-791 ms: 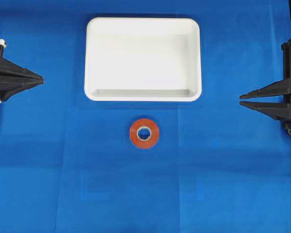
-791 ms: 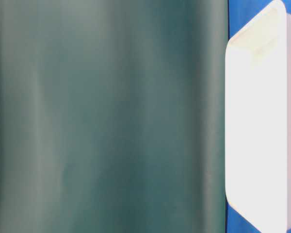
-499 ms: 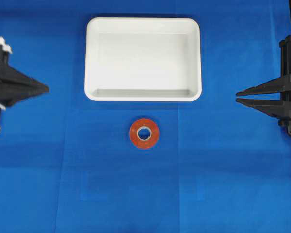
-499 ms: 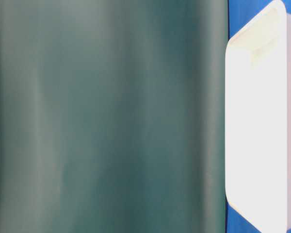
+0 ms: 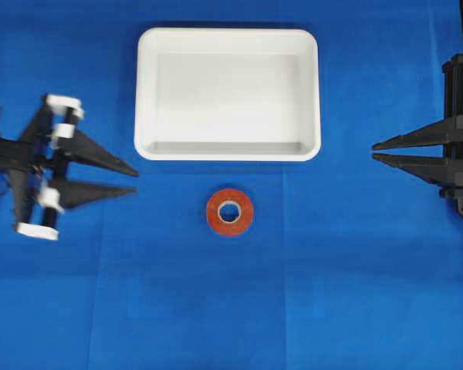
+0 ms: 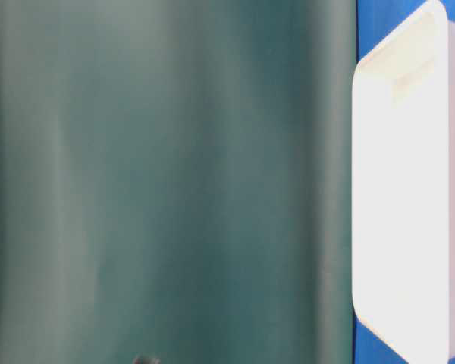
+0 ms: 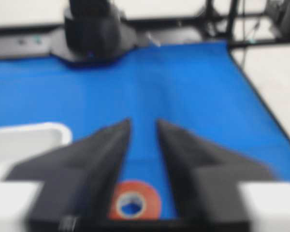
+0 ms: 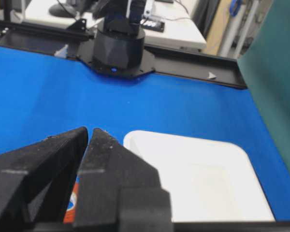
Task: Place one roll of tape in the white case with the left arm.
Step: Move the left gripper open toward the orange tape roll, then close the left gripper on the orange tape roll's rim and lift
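Observation:
Next, the left gripper puts one finger in the hole of the tape roll and closes on the side of the roll of tape (image 5: 230, 229) (image 7: 152, 202) away from the white case.
The orange-red roll of tape (image 5: 230, 212) lies flat on the blue cloth, just in front of the white case (image 5: 228, 32), which holds nothing. My left gripper (image 5: 136, 179), with white end pieces, is open and empty. It sits to the left of the roll, apart from it, with its tips pointing toward it. In the left wrist view the roll (image 7: 135, 205) shows low between the spread jaws of the gripper (image 7: 143, 121). My right gripper (image 5: 373, 152) is empty at the far right, its jaws a narrow gap apart. It also shows in the right wrist view (image 8: 89, 129).
A green curtain (image 6: 167, 182) fills most of the table-level view, with the case (image 6: 402, 212) at its right. The arm bases (image 7: 94, 34) (image 8: 121, 48) stand at the cloth's ends. The case (image 8: 193, 179) also lies ahead of the right gripper.
My left gripper has moved right toward the roll and opened from shut. My right gripper has shifted slightly left. The roll and the case have not moved.

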Robot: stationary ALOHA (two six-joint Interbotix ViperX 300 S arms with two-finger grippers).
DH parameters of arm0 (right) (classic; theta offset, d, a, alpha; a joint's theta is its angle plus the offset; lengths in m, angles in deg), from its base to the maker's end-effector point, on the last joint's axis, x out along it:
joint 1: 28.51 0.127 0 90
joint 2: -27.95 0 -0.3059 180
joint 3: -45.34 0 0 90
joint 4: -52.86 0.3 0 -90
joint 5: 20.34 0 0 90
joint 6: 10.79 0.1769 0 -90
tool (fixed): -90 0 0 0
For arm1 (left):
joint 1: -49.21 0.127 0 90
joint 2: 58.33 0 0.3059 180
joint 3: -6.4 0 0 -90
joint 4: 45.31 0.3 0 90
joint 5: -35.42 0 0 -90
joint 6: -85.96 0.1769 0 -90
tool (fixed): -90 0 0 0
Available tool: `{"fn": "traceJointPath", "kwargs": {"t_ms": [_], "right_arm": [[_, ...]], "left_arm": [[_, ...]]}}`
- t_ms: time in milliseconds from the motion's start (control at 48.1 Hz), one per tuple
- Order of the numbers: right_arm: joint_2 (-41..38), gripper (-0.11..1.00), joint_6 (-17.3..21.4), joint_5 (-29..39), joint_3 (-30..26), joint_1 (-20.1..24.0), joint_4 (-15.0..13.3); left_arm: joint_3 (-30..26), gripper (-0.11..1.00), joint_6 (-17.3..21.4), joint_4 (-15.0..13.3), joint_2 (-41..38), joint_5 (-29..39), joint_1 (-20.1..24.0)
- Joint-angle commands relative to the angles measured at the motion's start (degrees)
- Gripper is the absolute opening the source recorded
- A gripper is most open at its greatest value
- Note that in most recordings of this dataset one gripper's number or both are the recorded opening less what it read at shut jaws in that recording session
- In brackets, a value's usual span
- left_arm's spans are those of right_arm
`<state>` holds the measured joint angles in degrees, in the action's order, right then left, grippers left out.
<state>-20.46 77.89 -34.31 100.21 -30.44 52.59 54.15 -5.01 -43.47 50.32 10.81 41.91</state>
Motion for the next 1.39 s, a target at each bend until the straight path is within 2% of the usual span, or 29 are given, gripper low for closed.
{"fn": "traceJointPath", "kwargs": {"t_ms": [0,104,187,437,770,999,1373], "right_arm": [[-0.26,-0.11,0.0,-0.18,-1.49,-0.35,0.0],[-0.26,-0.11,0.0,0.44,-1.32,-0.44,-0.09],[-0.35,-0.11,0.09,0.97,-1.32,-0.7,0.0],[-0.62,-0.11,0.09,2.37,-1.14,-1.14,0.0],[-1.32,-0.11,0.09,3.25,-0.79,-1.41,-0.09],[-1.32,-0.11,0.18,4.31,-0.7,-1.41,0.0],[-1.49,-0.11,0.18,4.31,-0.53,-1.41,-0.09]], "left_arm": [[-3.69,0.43,-0.44,0.09,-3.52,-0.35,-0.44],[-7.03,0.74,-1.49,0.09,-8.35,0.79,-0.44],[-9.4,0.89,-2.55,0.0,-11.87,2.55,-0.44],[-18.37,0.88,-7.38,0.0,-22.5,15.03,-1.85],[-27.25,0.89,-8.35,0.0,-34.28,27.6,-2.46],[-31.03,0.9,-8.35,0.0,-39.81,32.52,-2.37],[-34.45,0.91,-8.17,0.26,-46.23,36.21,-1.67]]}}
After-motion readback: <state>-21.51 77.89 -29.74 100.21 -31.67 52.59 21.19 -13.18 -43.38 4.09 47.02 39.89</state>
